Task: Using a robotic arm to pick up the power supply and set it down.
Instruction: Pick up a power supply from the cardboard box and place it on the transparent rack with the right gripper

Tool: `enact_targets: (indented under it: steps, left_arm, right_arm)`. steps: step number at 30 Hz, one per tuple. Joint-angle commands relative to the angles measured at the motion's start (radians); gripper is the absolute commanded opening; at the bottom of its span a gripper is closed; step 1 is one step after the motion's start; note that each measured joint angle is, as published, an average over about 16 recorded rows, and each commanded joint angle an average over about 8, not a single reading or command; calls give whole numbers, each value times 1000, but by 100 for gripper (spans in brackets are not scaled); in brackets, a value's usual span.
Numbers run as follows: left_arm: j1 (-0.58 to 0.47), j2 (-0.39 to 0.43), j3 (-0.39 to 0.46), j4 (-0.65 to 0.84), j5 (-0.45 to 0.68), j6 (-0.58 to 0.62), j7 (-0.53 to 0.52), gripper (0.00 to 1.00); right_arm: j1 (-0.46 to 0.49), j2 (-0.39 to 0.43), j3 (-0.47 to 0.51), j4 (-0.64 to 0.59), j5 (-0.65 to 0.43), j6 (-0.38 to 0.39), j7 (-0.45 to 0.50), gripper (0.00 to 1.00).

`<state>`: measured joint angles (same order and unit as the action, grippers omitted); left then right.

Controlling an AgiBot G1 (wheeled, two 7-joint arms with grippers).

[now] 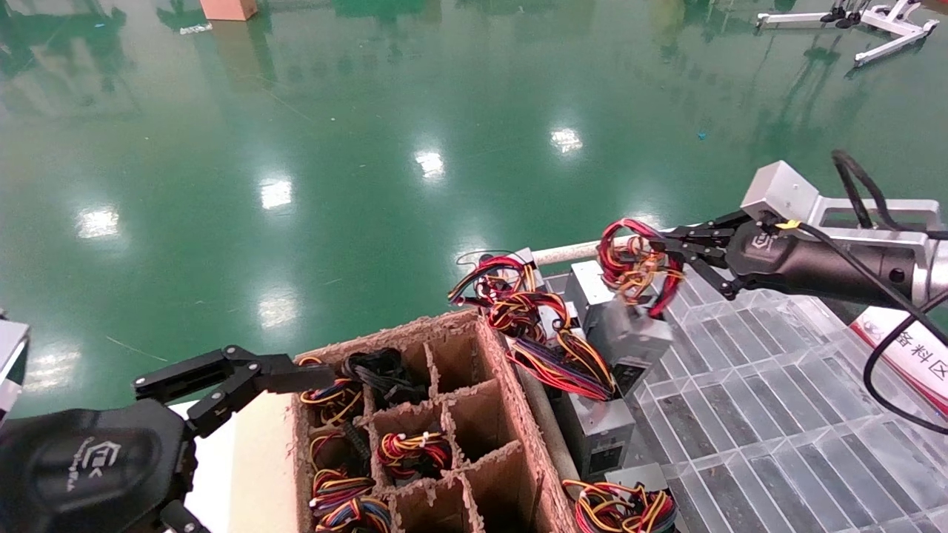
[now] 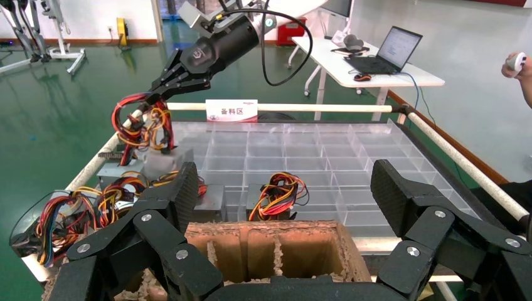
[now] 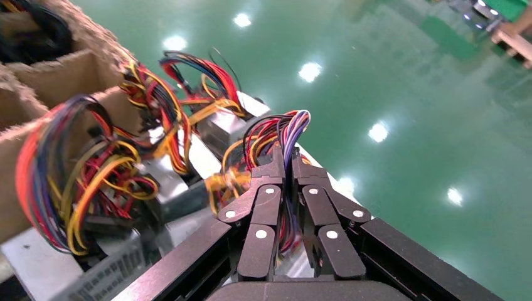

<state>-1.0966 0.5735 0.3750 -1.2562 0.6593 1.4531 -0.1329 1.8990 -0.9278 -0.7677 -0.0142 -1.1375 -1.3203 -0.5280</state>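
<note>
Next, my right gripper sets the silver-grey power supply free on the clear grid tray [image 1: 620, 345], beside the power supplies that line the cardboard box.
My right gripper [image 1: 669, 255] [image 3: 287, 164] is shut on the looped red, yellow and black wires [image 1: 632, 268] [image 3: 276, 135] of a silver-grey power supply [image 1: 628, 332]. The box hangs tilted under the wires, low over the clear grid tray's far left corner. The left wrist view shows the same power supply [image 2: 160, 164] dangling from the right gripper [image 2: 155, 95], close above other units; I cannot tell whether it touches them. My left gripper [image 2: 288, 188] stays wide open and empty at the left side of the cardboard box, with one of its fingers [image 1: 244, 374] showing in the head view.
A divided cardboard box [image 1: 511, 403] holds several wire bundles. More power supplies [image 1: 598, 433] line the left edge of the clear grid tray [image 1: 778, 400], beside a white rail [image 1: 570, 253]. A sign [image 2: 231, 110] stands on the far rail, a laptop table [image 2: 383, 66] beyond.
</note>
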Motion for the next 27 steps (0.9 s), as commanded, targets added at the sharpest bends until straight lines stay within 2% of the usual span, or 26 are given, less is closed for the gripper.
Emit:
enact_targets:
  steps: [1, 9, 16, 17, 18, 24, 25, 27]
  left_arm:
    - [0, 0, 0, 0, 0, 0, 0, 100]
    - [0, 0, 0, 0, 0, 0, 0, 100]
    - [0, 0, 0, 0, 0, 0, 0, 100]
    - [0, 0, 0, 0, 0, 0, 0, 100]
    - [0, 0, 0, 0, 0, 0, 0, 100]
    - [0, 0, 0, 0, 0, 0, 0, 100]
    - [0, 0, 0, 0, 0, 0, 0, 100]
    - [0, 0, 0, 0, 0, 0, 0, 100]
  right_arm:
    - [-5, 4, 3, -3, 4, 14, -3, 0]
    - [-16, -2, -1, -1, 0, 77, -6, 0]
    - [-34, -17, -4, 3, -5, 86, 1, 1]
    - [-36, -18, -4, 3, -5, 86, 3, 6]
    - [-39, -20, -4, 3, -5, 86, 5, 17]
    - [-47, -25, -4, 0, -5, 81, 25, 90]
    - [-48, -25, -4, 0, -5, 80, 29, 98]
    - [-48, -26, -5, -1, -5, 78, 34, 100]
